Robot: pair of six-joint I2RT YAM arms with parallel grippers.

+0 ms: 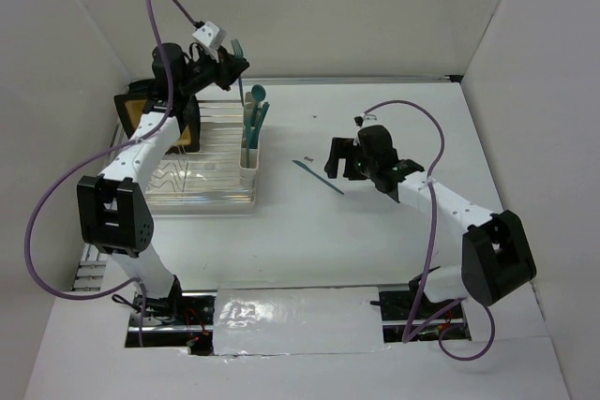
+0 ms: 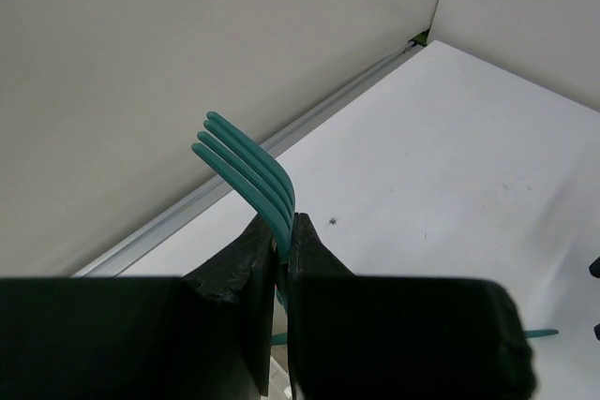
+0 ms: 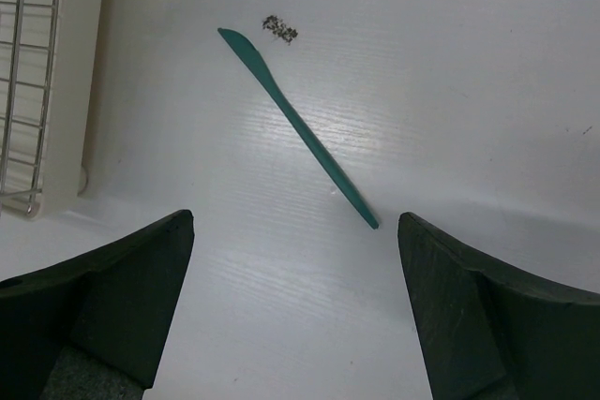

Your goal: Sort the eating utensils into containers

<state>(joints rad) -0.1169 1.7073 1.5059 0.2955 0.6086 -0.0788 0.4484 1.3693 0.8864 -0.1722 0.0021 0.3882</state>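
Next, the robot's right gripper should move to the middle of the handle (image 1: 323,181) (image 3: 321,153) of the teal knife that lies on the table and close there.
My left gripper (image 1: 234,61) is shut on a teal fork (image 2: 246,170), tines up, held in the air above the far end of the cream-white containers (image 1: 249,145). Several teal utensils (image 1: 255,105) stand in those containers. In the left wrist view the fork is pinched between the closed fingertips (image 2: 281,222). A thin teal knife-like utensil (image 3: 298,125) lies flat on the table, and it also shows in the top view (image 1: 317,176). My right gripper (image 1: 335,158) is open and empty just above it, near its handle end; in the right wrist view the gripper (image 3: 295,222) sits wide apart.
The clear wire dish rack (image 1: 202,170) stands left of centre, its edge visible in the right wrist view (image 3: 37,72). A black-rimmed yellow plate (image 1: 131,105) stands in the rack's far left. A small dark speck (image 3: 280,29) lies by the knife's tip. White walls enclose the table.
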